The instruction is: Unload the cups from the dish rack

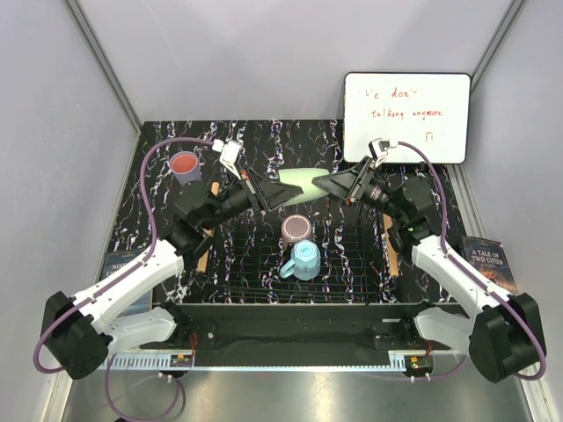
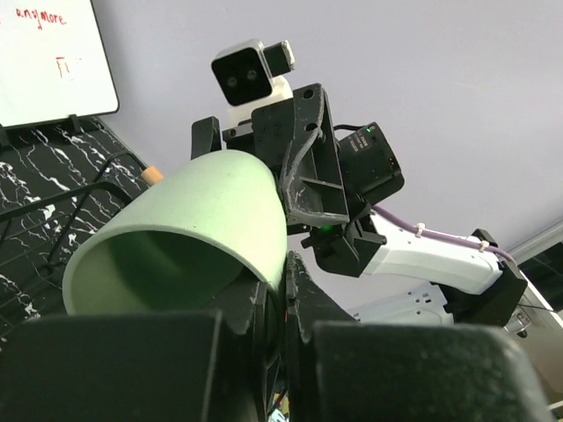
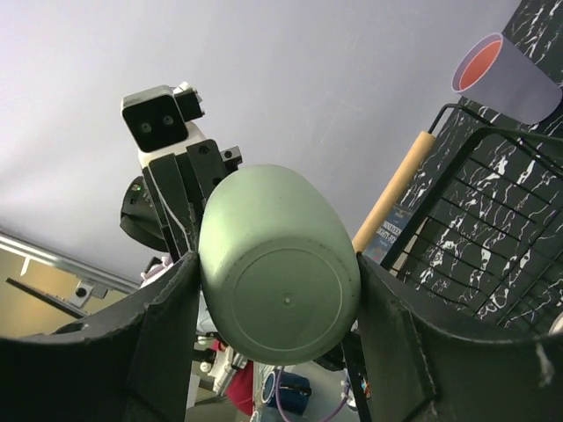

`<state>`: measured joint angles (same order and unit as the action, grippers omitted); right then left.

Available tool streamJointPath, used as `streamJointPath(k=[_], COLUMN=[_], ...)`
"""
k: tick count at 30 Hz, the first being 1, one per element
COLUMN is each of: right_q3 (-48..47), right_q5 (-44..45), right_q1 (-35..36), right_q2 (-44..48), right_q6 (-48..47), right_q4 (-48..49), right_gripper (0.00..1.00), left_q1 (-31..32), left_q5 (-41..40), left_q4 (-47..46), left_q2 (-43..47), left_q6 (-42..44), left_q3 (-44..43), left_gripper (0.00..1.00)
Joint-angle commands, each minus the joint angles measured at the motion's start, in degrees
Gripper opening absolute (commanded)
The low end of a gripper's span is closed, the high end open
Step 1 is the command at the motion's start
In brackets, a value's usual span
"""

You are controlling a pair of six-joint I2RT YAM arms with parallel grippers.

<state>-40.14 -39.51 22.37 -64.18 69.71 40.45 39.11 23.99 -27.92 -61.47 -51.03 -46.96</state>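
Next, my left gripper releases the pale green cup inside the opening of the lavender cup point(image 1: 183, 162).
The pale green cup point(image 1: 303, 183) hangs on its side in the air over the far edge of the dish rack point(image 1: 352, 268), between both grippers. My left gripper point(image 1: 283, 192) is shut on its rim, one finger inside and one outside point(image 2: 286, 290). My right gripper point(image 1: 329, 184) has a finger against each side of the cup's base point(image 3: 280, 294). The cup's mouth shows in the left wrist view point(image 2: 193, 229). The mauve-brown cup point(image 1: 297, 229) and the light blue mug point(image 1: 305, 258) stand in the rack. The lavender cup point(image 1: 185, 165) stands on the table at the far left, outside the rack.
A whiteboard point(image 1: 406, 117) stands at the back right. A book point(image 1: 486, 259) lies right of the rack and another point(image 1: 119, 268) left of it. The rack's wooden side bar point(image 3: 396, 189) and wire rim point(image 3: 493, 220) are well below the right gripper.
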Motion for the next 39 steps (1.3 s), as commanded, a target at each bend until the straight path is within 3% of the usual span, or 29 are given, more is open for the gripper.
streamJointPath(k=[1, 3, 5, 9, 11, 13, 14, 17, 22, 26, 39], right_q3=[-2.9, -5.5, -7.7, -13.5, -14.9, -16.6, -17.4, -20.1, -18.9, -19.2, -16.8], right_q5=[-2.1, 2.0, 5.7, 19.6, 24.1, 29.4, 30.9, 35.2, 37.3, 37.2, 36.8], right_q1=[1.1, 1.1, 1.0, 1.1, 1.1, 1.1, 1.1, 1.0, 1.1, 1.1, 1.1], right_q2=[4.9, 7.8, 9.3, 11.8, 12.2, 12.1, 11.0, 7.9, 5.9, 5.3, 4.9], right_q6=[-10.5, -14.8, -21.6, -31.0, -32.3, -33.5, -33.7, -34.4, -35.2, -36.4, -36.8], right_q4=[-9.7, -20.6, -28.5, -47.8, -51.9, -57.0, -60.5, -66.6, -68.1, -68.9, -65.1], right_gripper=[0.71, 0.92, 0.97, 1.0, 0.99, 0.98, 0.98, 0.97, 0.97, 0.97, 0.95], left_q1=[-0.4, -0.4, -0.4, -1.6, -2.8, -5.4, -8.8, -16.8, -23.2, -27.8, -29.9], left_q5=[-6.5, -10.9, -14.3, -22.8, -24.5, -31.9, -33.8, -37.8, -45.7, -44.8, -46.3], left_q4=[13.6, 22.8, 28.2, 41.6, 44.6, 53.6, 62.0, 71.4, 76.0, 77.2, 77.3], left_q2=[-1.2, -1.6, -2.2, -2.6, -2.6, -4.3, -7.9, -13.7, -21.3, -27.9, -44.5], left_q6=[7.5, 10.1, 13.6, 18.3, 19.8, 20.8, 21.0, 22.2, 26.9, 26.5, 27.4], left_q3=[-6.6, -10.1, -12.4, -17.9, -19.4, -24.9, -27.9, -37.7, -43.9, -49.2, -65.1], left_gripper=[0.0, 0.0, 0.0, 0.0, 0.0, 0.0, 0.0, 0.0, 0.0, 0.0, 0.0])
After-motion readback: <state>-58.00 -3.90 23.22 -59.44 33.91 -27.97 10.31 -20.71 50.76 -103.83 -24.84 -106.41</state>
